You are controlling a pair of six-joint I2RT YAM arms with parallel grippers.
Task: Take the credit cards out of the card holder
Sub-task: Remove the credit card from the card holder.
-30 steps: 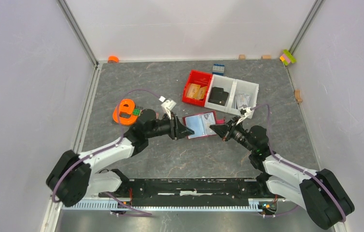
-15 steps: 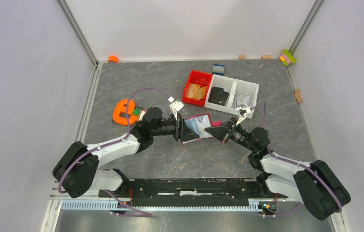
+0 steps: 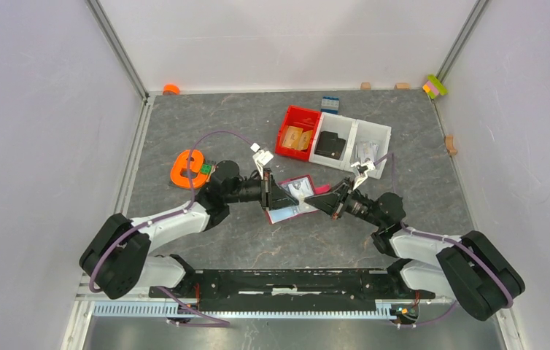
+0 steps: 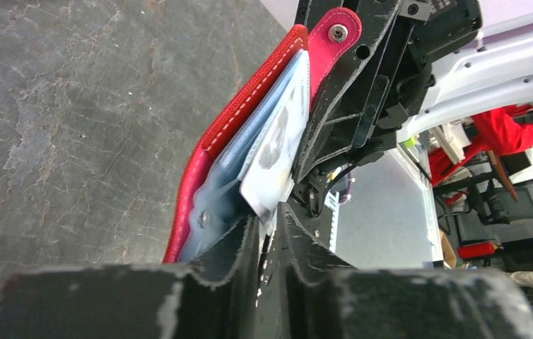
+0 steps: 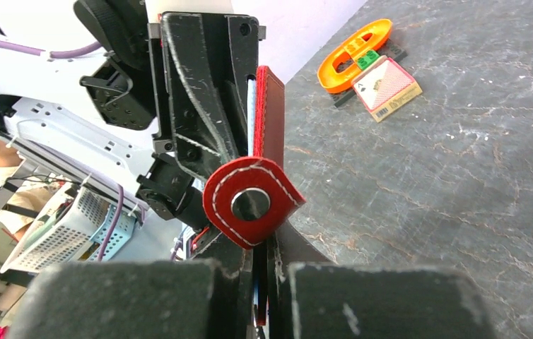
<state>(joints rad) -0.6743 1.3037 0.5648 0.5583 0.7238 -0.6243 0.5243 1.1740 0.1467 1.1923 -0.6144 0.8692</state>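
My right gripper should open its fingers, since they reach over the pale grey credit card, then back off and pinch the card holder's edge (image 3: pixel 316 189) by the snap tab.
The dark red card holder (image 3: pixel 303 188) hangs off the table, open with its inside facing up, between my two grippers. My left gripper (image 3: pixel 270 198) is shut on the corner of a pale grey credit card (image 4: pixel 278 155) that sticks partly out of the holder (image 4: pixel 242 116). The jaws (image 4: pixel 269 226) pinch that corner. The light blue inside of the holder shows in the top view. My right gripper (image 3: pixel 324 204) is shut on the holder's opposite edge. In the right wrist view the jaws (image 5: pixel 264 244) close just under the red snap tab (image 5: pixel 249 201). The other cards are hidden inside.
A bright red bin (image 3: pixel 297 135) with tan pieces and two white bins (image 3: pixel 352 142) stand behind the holder. An orange ring-shaped object (image 3: pixel 190 166) and a red playing-card box (image 5: pixel 387 85) lie at the left. A blue block (image 3: pixel 330 103) sits near the back.
The holder was already held open in the air by my right gripper a second ago. Now it is lifted and turned, still open and facing up between both grippers, which have closed in.
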